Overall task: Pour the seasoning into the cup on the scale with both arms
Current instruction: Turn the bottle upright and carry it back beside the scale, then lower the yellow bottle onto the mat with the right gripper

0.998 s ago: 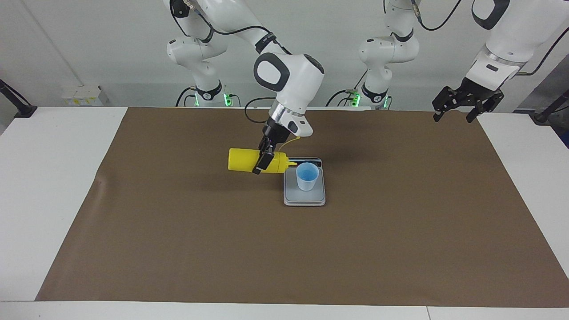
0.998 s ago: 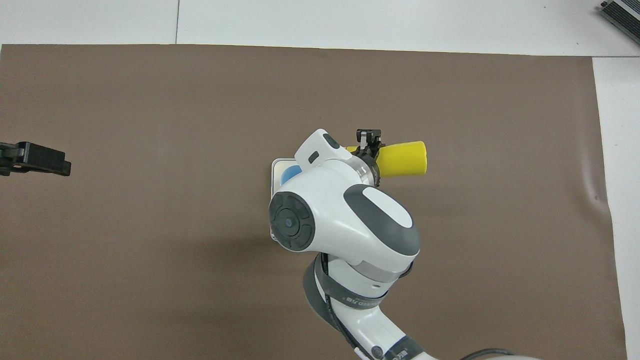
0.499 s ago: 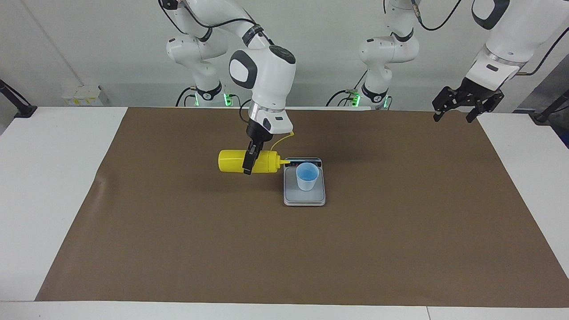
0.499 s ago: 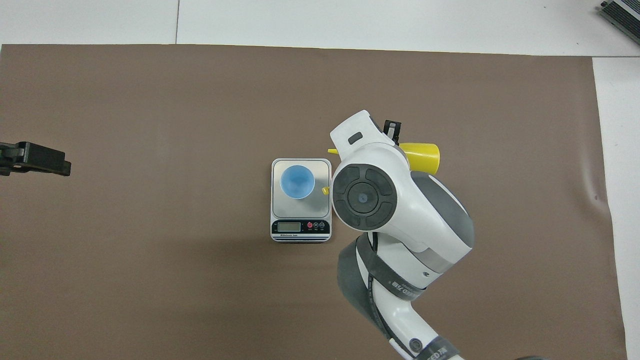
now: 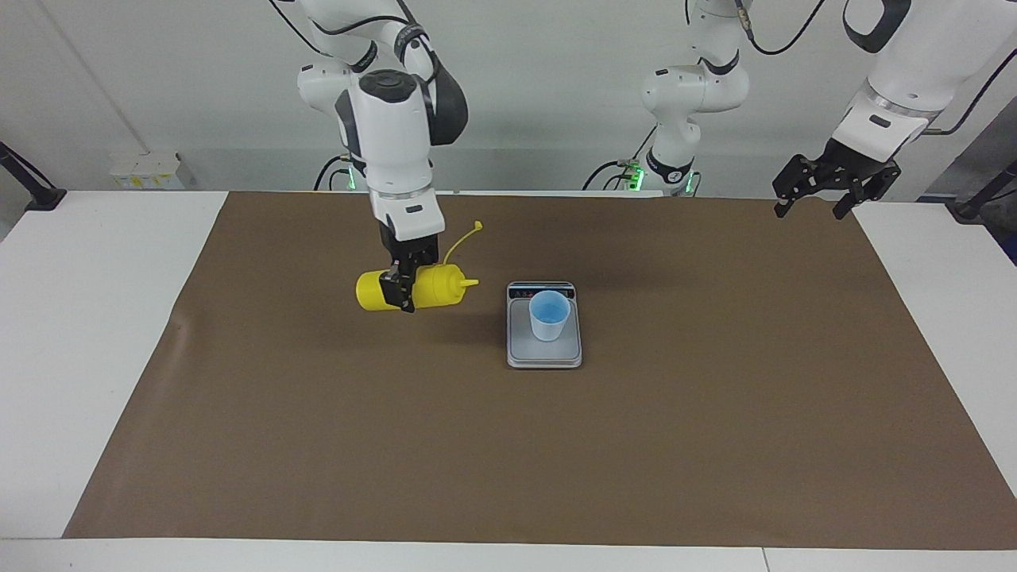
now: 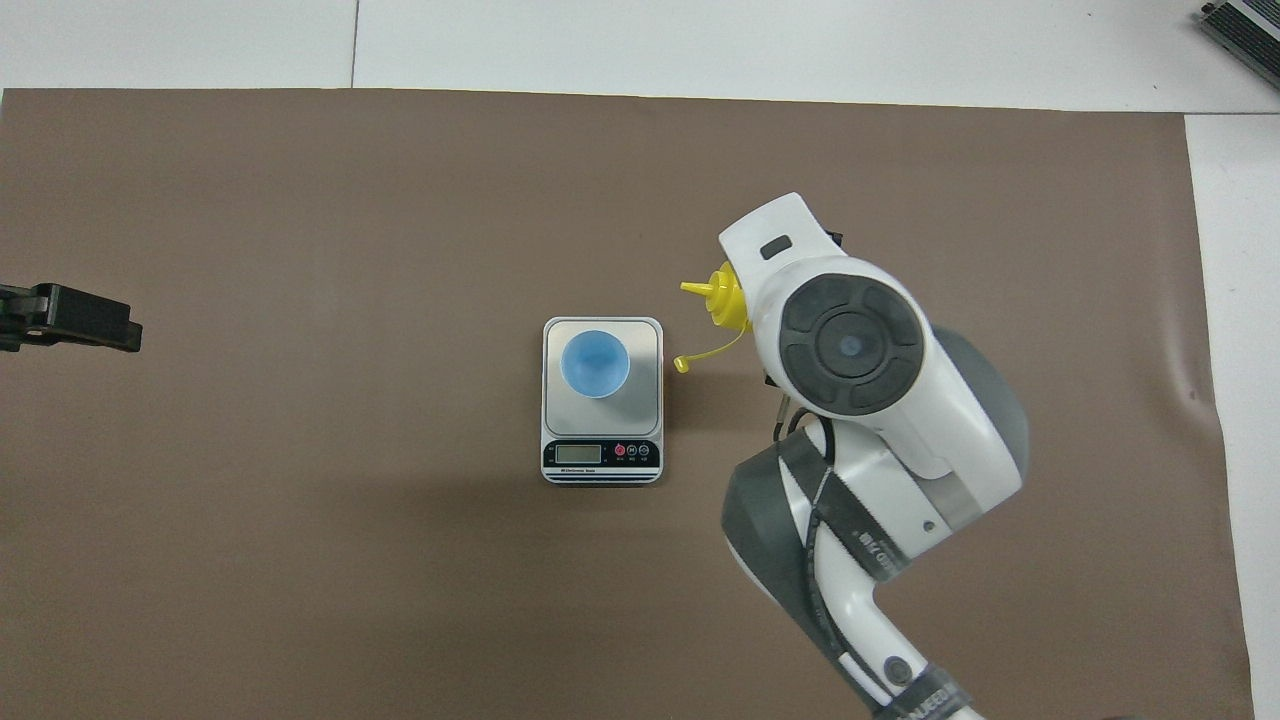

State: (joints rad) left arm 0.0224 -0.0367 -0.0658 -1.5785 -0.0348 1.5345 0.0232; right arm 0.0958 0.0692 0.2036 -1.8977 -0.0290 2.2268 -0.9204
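Observation:
The robot's right gripper will release the yellow seasoning bottle on the brown mat [image 6: 903, 380] farther to the right, well away from the scale. The bottle is now held above the mat.
My right gripper [image 5: 404, 289] is shut on the yellow seasoning bottle [image 5: 442, 287] and holds it on its side above the mat. The cone nozzle points toward the scale, and the cap strap [image 5: 463, 238] hangs loose. The bottle is beside the scale, toward the right arm's end, clear of the cup. In the overhead view only the bottle's nozzle end [image 6: 728, 300] shows under the right wrist. The pale blue cup [image 5: 548, 314] [image 6: 595, 363] stands upright on the silver scale [image 5: 524, 351] [image 6: 649, 338]. My left gripper [image 5: 826, 195] [image 6: 70, 318] is open and empty, waiting over the mat's edge at the left arm's end.
A brown mat [image 5: 715, 429] covers most of the white table [image 5: 79, 318]. The scale's dark display strip [image 6: 600, 453] faces the robots. The right arm's wrist [image 6: 850, 350] hangs high over the mat beside the scale.
The right gripper has carried the bottle away from the cup toward the right arm's end; its nozzle is no longer over the scale. The left arm has not moved.

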